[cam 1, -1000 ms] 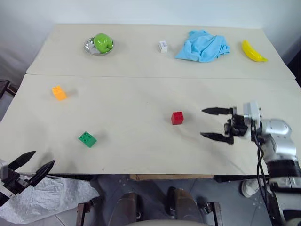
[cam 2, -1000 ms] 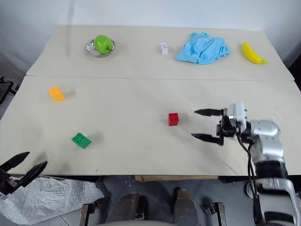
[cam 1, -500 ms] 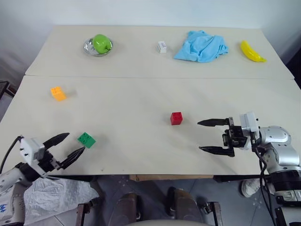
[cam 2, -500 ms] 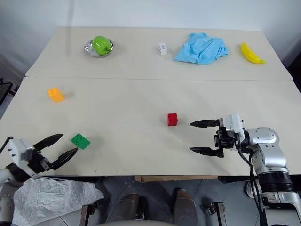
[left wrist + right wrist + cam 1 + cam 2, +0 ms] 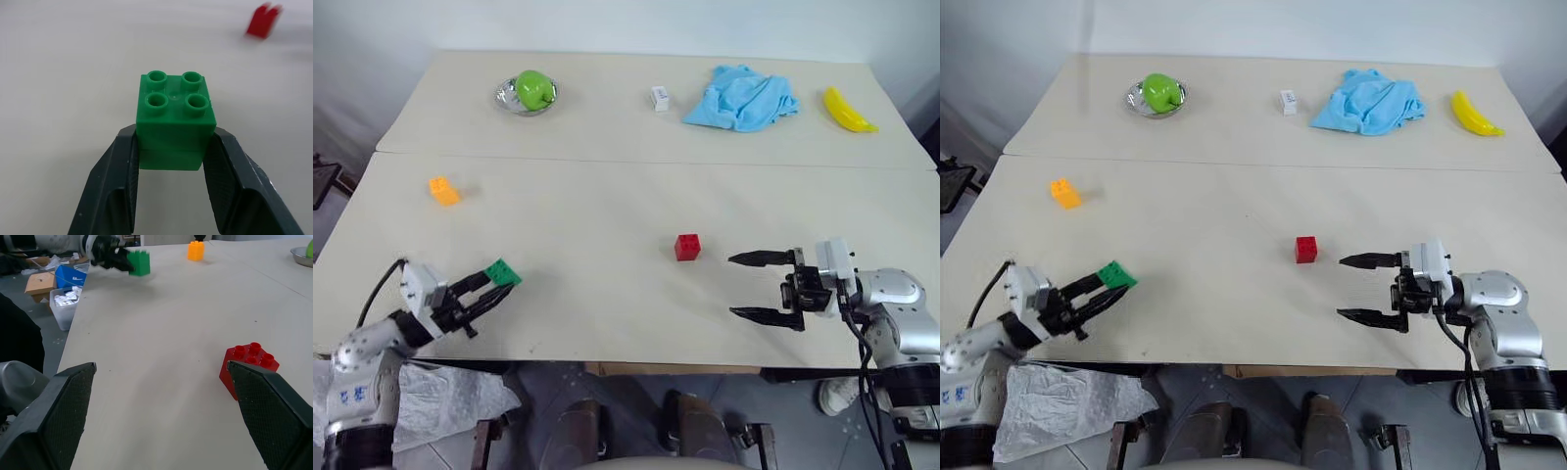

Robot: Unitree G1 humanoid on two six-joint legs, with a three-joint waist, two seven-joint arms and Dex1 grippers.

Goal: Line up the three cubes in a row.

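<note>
Next, I set the green cube down with my left gripper and let go of it on the bare table [image 5: 627, 244] next to the red cube, toward the orange cube.
My left gripper [image 5: 499, 285] is shut on the green cube [image 5: 502, 273] near the table's front left edge. The left wrist view has the cube [image 5: 175, 115] pinched at its lower sides between both fingers [image 5: 120, 166], studs up. It looks slightly raised off the table. The orange cube [image 5: 443, 190] sits further back on the left. Near the middle lies the red cube [image 5: 686, 247]. To its right, my right gripper [image 5: 734, 286] stands open, pointing toward it with a gap between. The right wrist view takes in the red cube [image 5: 249, 366], the green cube [image 5: 139, 262] and the orange cube [image 5: 195, 250].
Along the far side stand a metal bowl [image 5: 509, 98] holding a green apple [image 5: 534, 89], a small white block [image 5: 659, 97], a blue cloth [image 5: 741, 98] and a banana [image 5: 847, 109]. A seam [image 5: 636, 162] joins the two tabletops.
My left gripper came from near the table's front left edge, moved in onto the green cube and shut on it. The right gripper stayed open and moved a little toward the front edge.
</note>
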